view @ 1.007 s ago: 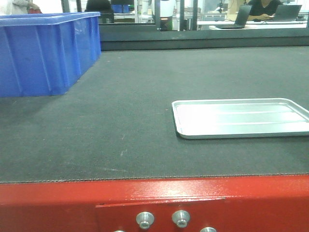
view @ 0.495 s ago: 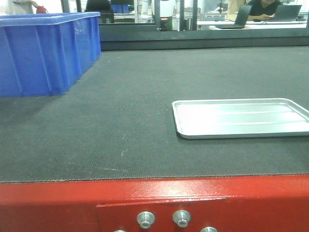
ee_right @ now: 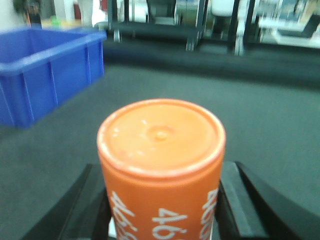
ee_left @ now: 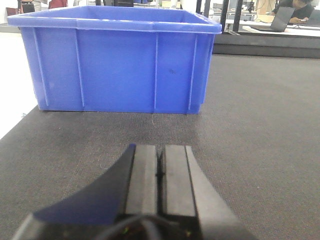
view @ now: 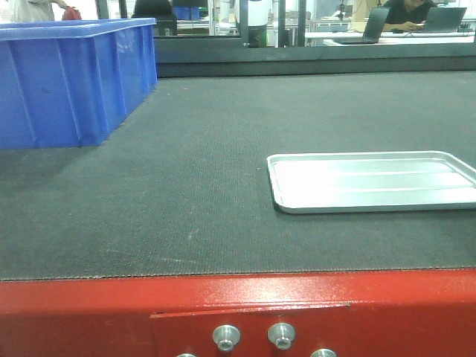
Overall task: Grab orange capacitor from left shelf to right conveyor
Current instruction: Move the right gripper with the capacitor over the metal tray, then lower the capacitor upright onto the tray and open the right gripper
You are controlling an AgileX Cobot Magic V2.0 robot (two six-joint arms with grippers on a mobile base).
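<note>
The orange capacitor will go down near the middle of the shallow silver tray (view: pixel 390 188), and I will set it there with my right gripper.
The orange capacitor (ee_right: pixel 161 150) fills the right wrist view, upright, with white "4680" print down its side. My right gripper (ee_right: pixel 162 202) is shut on it, a black finger pressed against each side, and holds it over the dark grey belt of the right conveyor (ee_right: pixel 260 125). In the left wrist view my left gripper (ee_left: pixel 160 160) is shut with nothing between its pads, low over the same belt (ee_left: pixel 260 130). The front view shows the belt (view: pixel 208 163) and its red front frame (view: pixel 89 312) with silver bolts, and neither gripper. The left shelf is out of view.
A large blue plastic bin (view: pixel 67 82) stands on the belt's far left, straight ahead of the left gripper (ee_left: pixel 120 65) and left of the capacitor (ee_right: pixel 40 80). A shallow silver tray (view: pixel 372 209) lies on the belt at the right. People and desks sit behind the far rail.
The whole front view has slid a few pixels to the right. Nothing on the belt has moved.
</note>
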